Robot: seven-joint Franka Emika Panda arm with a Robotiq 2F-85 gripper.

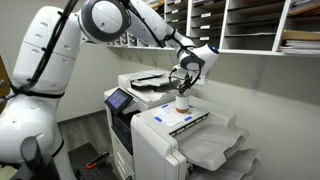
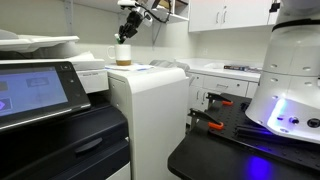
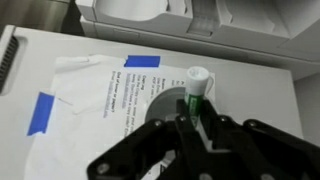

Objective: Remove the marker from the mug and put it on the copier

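The robot's gripper should set the marker down on the bare copier top between the printed sheet (image 1: 152, 112) (image 3: 49, 60) and the touchscreen panel.
The small cream mug (image 1: 182, 103) stands on the flat white top of the copier (image 1: 160, 135). It also shows in an exterior view (image 2: 123, 56), and from above in the wrist view as a grey round opening (image 3: 155, 108). My gripper (image 1: 182, 82) hangs straight over the mug in both exterior views (image 2: 128, 28). In the wrist view my gripper (image 3: 192, 118) is shut on the marker (image 3: 196, 88), which has a green body and a white end. The marker sits at the right side of the mug's opening. I cannot tell whether its end is still inside.
A printed sheet (image 3: 95, 95) held by blue tape (image 3: 40, 113) lies on the copier top beside the mug. The dark touchscreen panel (image 1: 120, 99) is at the front, also in an exterior view (image 2: 35, 88). Mail-slot shelves (image 1: 250, 25) hang on the wall behind. Output trays (image 1: 215, 150) stick out.
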